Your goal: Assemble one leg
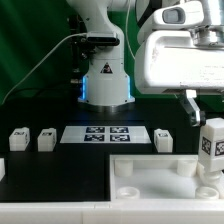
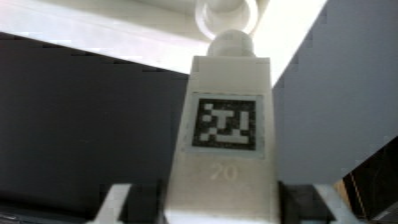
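My gripper is to let go of the white leg, now held upright over the panel, standing in the round fitting at the white panel's front corner [image 1: 206, 186] [image 2: 226, 18].
My gripper [image 1: 204, 118] is shut on a leg [image 1: 211, 146], a small white square post with a black-and-white tag. It holds the leg upright over the right end of the wide white panel [image 1: 150, 176] at the front. In the wrist view the leg [image 2: 226, 110] runs out from between the fingers [image 2: 128, 202], and its tip points at a round fitting on the panel [image 2: 107, 18]. Whether the tip touches the panel I cannot tell.
Three more white legs stand on the black table: two at the exterior view's left [image 1: 19, 139] [image 1: 46, 139] and one right of the marker board [image 1: 164, 139]. The marker board [image 1: 105, 134] lies in front of the robot base [image 1: 105, 85].
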Controlling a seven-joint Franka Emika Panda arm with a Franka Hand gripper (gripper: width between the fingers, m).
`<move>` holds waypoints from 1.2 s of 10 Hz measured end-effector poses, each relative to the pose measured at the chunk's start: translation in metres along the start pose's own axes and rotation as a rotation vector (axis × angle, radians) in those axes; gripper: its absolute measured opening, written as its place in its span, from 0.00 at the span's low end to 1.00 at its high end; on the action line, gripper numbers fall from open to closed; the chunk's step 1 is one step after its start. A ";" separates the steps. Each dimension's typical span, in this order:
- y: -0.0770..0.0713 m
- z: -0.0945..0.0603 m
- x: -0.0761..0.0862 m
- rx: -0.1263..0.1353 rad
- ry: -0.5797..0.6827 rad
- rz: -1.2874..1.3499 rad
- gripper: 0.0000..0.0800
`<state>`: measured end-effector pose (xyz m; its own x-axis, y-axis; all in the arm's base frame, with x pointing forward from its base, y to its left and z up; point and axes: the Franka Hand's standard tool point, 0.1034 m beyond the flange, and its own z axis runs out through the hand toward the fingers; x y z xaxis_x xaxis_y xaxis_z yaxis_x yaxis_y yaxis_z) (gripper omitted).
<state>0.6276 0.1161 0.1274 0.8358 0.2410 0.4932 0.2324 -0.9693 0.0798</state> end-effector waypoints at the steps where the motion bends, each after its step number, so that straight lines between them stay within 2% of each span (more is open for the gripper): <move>1: 0.002 0.004 -0.004 -0.003 -0.002 -0.005 0.37; 5: -0.005 0.021 -0.021 -0.001 -0.011 -0.005 0.37; 12: -0.016 0.026 -0.021 -0.007 0.111 0.012 0.37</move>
<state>0.6194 0.1278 0.0939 0.7779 0.2231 0.5875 0.2193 -0.9725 0.0790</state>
